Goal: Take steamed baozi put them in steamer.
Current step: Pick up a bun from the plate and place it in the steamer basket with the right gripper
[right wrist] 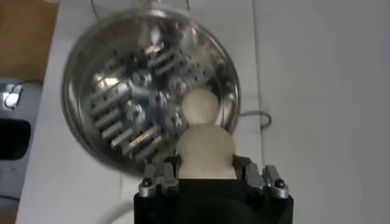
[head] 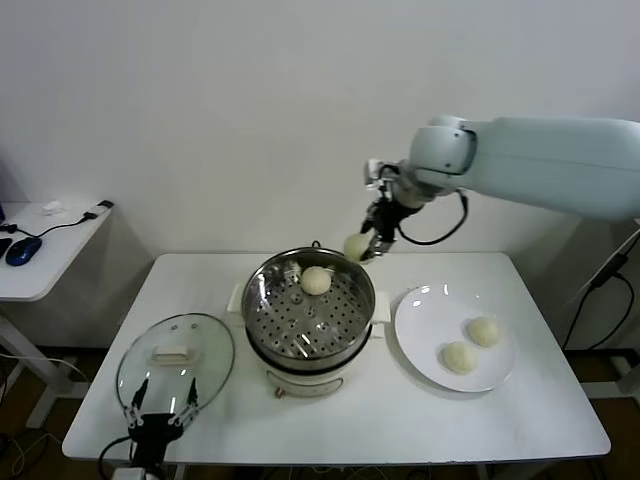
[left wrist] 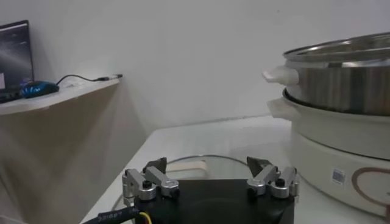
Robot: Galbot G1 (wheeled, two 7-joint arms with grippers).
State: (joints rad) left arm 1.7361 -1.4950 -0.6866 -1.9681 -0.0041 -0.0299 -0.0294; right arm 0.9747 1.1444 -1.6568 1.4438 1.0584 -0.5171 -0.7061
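Observation:
Next, I release the held baozi, now hanging above the steamer, from my right gripper inside the steamer, on the perforated tray's side (head: 280, 307) (right wrist: 159, 59) nearest the glass lid.
The steamer (head: 308, 340) is a shiny steel pot on a cream base at the table's middle, and one baozi (head: 316, 280) lies on its perforated tray at the back. My right gripper (head: 366, 245) hangs above the pot's back right rim, shut on another pale baozi (head: 356, 246). From the right wrist, that held baozi (right wrist: 205, 151) sits between the fingers, above the steamer (right wrist: 116, 91) and the bun (right wrist: 200, 105) inside it. Two more baozi (head: 484, 331) (head: 459, 357) rest on the white plate (head: 420, 315). My left gripper (head: 162, 404) waits open at the front left, over the lid.
A round glass lid (head: 175, 362) with a white handle lies flat left of the steamer; the left wrist view shows the lid (left wrist: 201, 165) under the open fingers and the steamer (left wrist: 341, 115) to one side. A side table (head: 40, 245) with a blue mouse stands far left.

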